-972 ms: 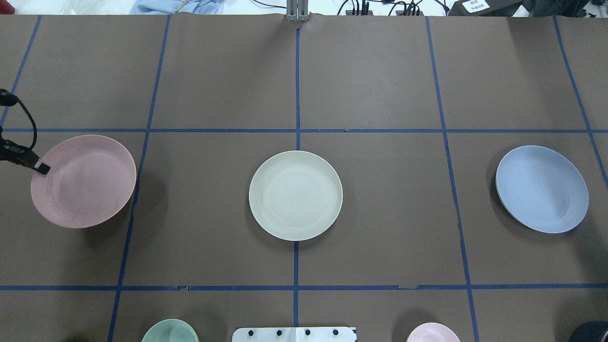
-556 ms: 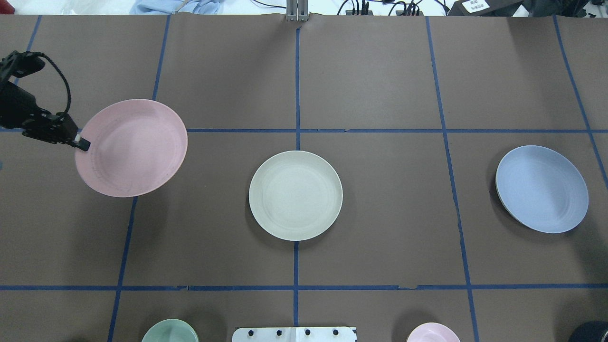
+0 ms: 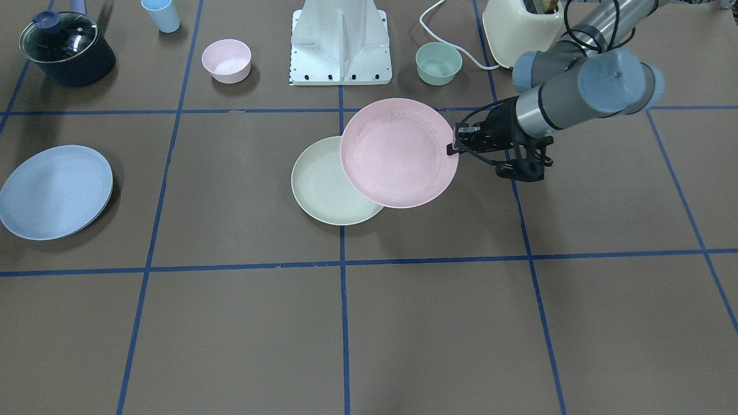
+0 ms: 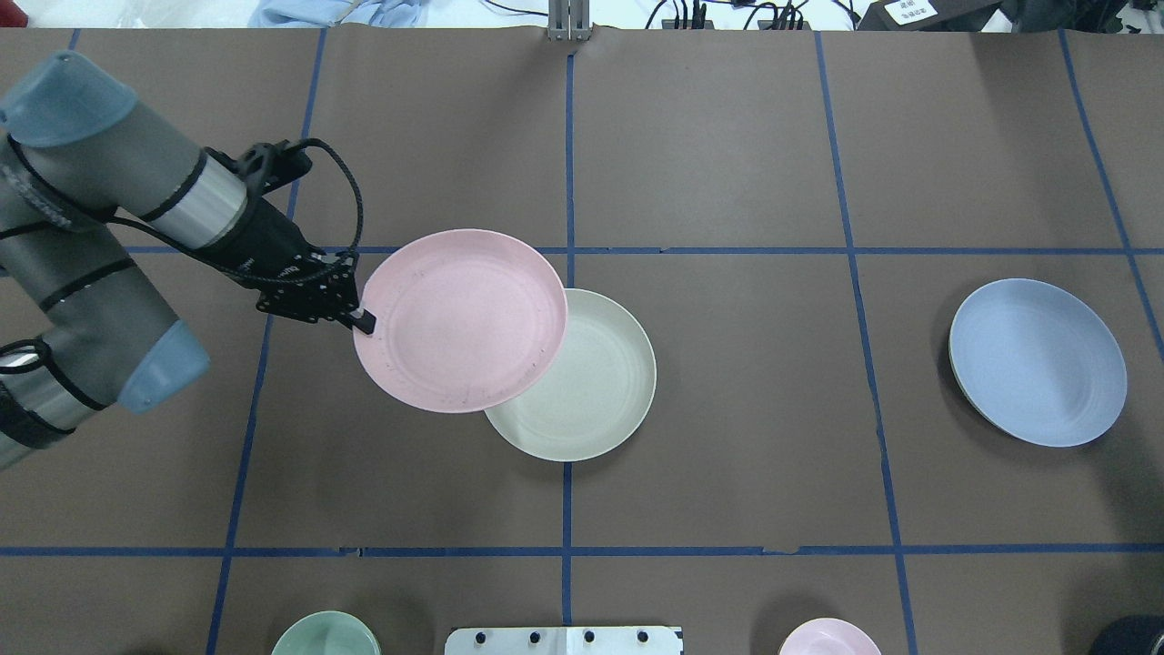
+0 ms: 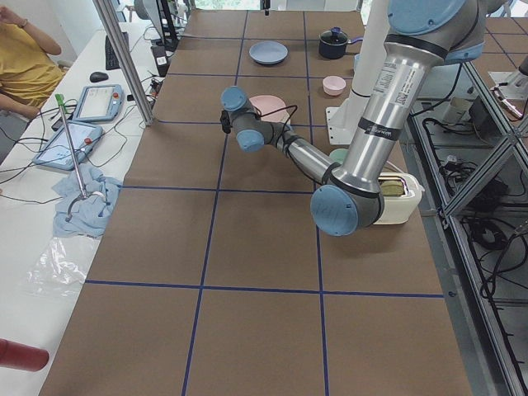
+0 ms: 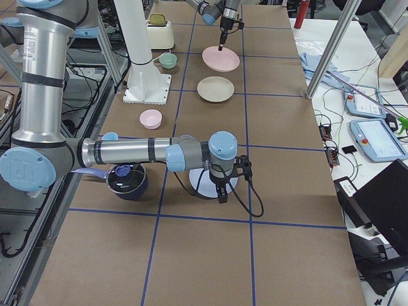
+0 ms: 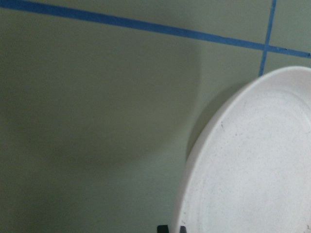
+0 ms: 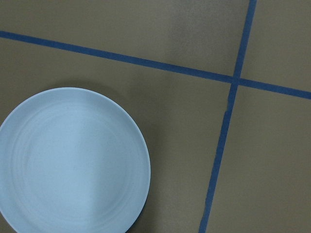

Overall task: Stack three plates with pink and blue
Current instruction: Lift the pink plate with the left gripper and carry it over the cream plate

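The pink plate will go down on the middle of the cream-white plate [image 3: 337,175] from my left gripper.
My left gripper [image 4: 362,320] is shut on the near-left rim of the pale pink plate [image 4: 459,318] and holds it in the air, roughly level. The pink plate overlaps the left part of the cream-white plate [image 4: 591,391], which lies flat at the table's middle. In the front view the pink plate [image 3: 398,153] covers the right side of the cream plate [image 3: 323,184]. The light blue plate [image 4: 1037,362] lies alone at the right. My right gripper [image 6: 220,194] shows only in the exterior right view, near the blue plate [image 8: 73,160]; I cannot tell if it is open.
Along the robot's side stand a green bowl [image 3: 439,63], a small pink bowl [image 3: 226,60], a dark lidded pot [image 3: 66,49], a light blue cup [image 3: 161,14], a cream appliance [image 3: 519,29] and the white robot base [image 3: 340,43].
My left gripper has carried the pink plate from the table's far left to the right, until it overlaps the cream plate. The cream and blue plates have not moved.
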`<action>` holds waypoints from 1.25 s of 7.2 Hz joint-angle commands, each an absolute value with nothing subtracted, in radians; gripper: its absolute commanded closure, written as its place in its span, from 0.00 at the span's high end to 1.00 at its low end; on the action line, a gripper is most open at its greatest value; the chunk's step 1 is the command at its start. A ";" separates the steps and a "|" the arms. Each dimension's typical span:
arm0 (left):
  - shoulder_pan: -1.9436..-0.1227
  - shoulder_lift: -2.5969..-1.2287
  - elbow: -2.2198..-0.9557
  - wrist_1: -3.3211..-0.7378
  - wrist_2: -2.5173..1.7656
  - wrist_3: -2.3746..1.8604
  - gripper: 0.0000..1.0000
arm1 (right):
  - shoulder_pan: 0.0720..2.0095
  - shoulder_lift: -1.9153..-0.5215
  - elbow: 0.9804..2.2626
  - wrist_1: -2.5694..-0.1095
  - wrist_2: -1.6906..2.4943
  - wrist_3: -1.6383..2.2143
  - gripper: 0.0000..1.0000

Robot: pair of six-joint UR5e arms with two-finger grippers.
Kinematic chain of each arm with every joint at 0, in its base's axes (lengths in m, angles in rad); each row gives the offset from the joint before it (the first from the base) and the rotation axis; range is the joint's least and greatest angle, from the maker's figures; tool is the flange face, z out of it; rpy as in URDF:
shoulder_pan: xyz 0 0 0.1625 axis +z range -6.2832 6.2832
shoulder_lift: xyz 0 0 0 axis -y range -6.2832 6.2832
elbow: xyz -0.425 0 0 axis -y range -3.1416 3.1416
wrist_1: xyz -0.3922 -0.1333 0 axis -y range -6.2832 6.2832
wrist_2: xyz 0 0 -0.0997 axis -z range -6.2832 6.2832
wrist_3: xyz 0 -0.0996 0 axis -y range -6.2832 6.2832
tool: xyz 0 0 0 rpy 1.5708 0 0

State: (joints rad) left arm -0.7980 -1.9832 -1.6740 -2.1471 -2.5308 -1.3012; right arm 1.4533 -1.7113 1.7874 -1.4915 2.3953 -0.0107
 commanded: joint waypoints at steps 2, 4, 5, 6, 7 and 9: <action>-0.704 -2.071 -1.524 -2.317 -2.421 -1.319 0.00 | 1.454 -1.712 1.789 -1.491 2.431 -0.011 1.00; -0.652 -2.080 -1.488 -2.422 -2.308 -1.315 0.00 | 1.453 -1.713 1.789 -1.491 2.438 -0.012 1.00; -0.646 -2.092 -1.480 -2.422 -2.301 -1.307 0.00 | 1.453 -1.712 1.789 -1.491 2.437 -0.011 1.00; -0.635 -2.094 -1.471 -2.419 -2.287 -1.305 0.00 | 1.453 -1.712 1.787 -1.491 2.437 -0.011 1.00; -0.635 -2.098 -1.470 -2.419 -2.272 -1.305 0.00 | 1.453 -1.712 1.787 -1.491 2.437 -0.011 1.00; -0.634 -2.106 -1.445 -2.419 -2.273 -1.305 0.00 | 1.453 -1.712 1.787 -1.491 2.437 -0.011 1.00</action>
